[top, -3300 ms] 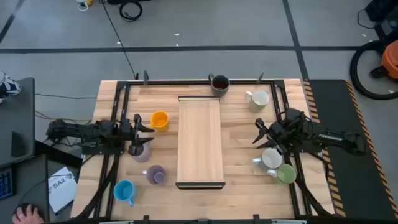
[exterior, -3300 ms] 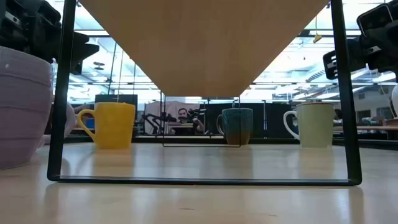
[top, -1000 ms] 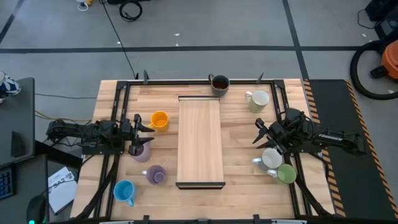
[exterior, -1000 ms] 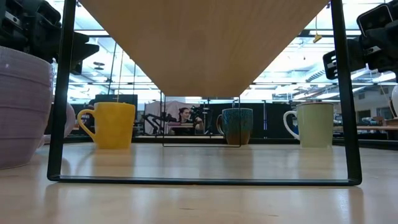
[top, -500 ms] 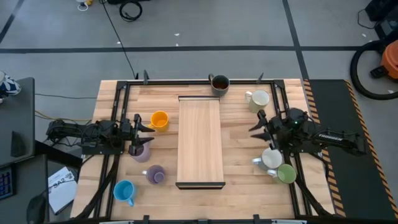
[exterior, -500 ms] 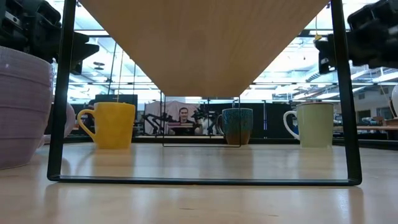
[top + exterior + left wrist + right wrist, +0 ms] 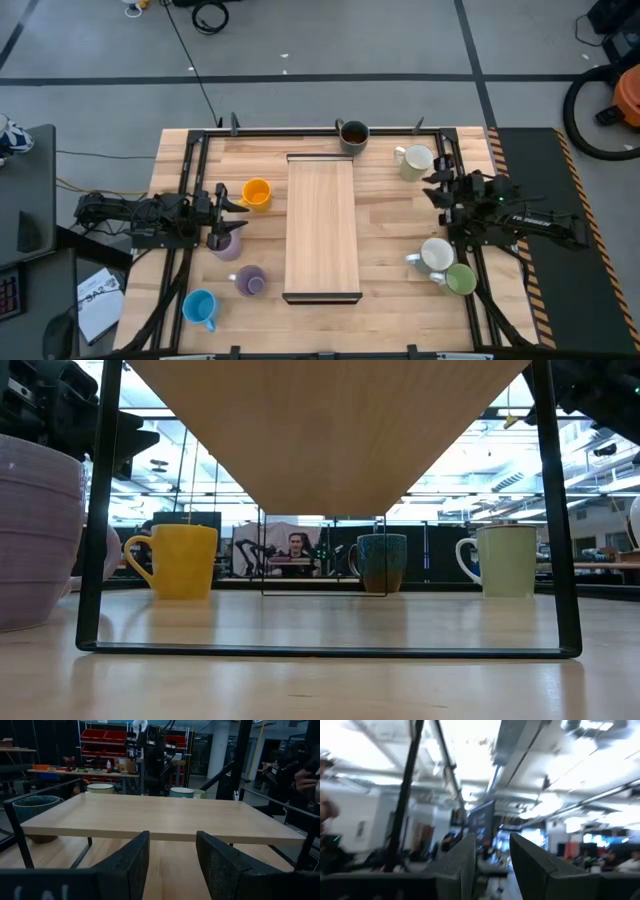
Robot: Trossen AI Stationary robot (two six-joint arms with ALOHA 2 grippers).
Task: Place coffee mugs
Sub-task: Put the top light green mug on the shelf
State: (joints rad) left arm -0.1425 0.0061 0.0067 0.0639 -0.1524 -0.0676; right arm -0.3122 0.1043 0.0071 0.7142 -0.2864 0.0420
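I should next move my right gripper to the far light green mug, near the dark grey mug, and close it on the mug's rim (image 7: 407, 166) beside its handle.
Several coffee mugs stand upright on their bases on the wooden table (image 7: 390, 220): orange (image 7: 256, 193), dark grey (image 7: 352, 134), white (image 7: 415, 161), a second white one (image 7: 436, 255), green (image 7: 461, 279), light blue (image 7: 200, 307) and two lavender (image 7: 249, 281) (image 7: 226, 244). My left gripper (image 7: 172, 862) is open and level at the left, beside the orange mug and above one lavender mug. My right gripper (image 7: 492, 865) is open and tipped upward at the right, between the two white mugs, with nothing between its fingers.
A raised wooden shelf (image 7: 322, 228) on a thin black frame (image 7: 555, 510) runs down the table's middle, from far to near. Black rails edge the table. A person (image 7: 295, 546) shows in the room beyond the table's far edge.
My right gripper has risen, tipped its fingers upward and rolled. It has drawn back toward the table's right and far edges, away from the near white mug. No mug has moved.
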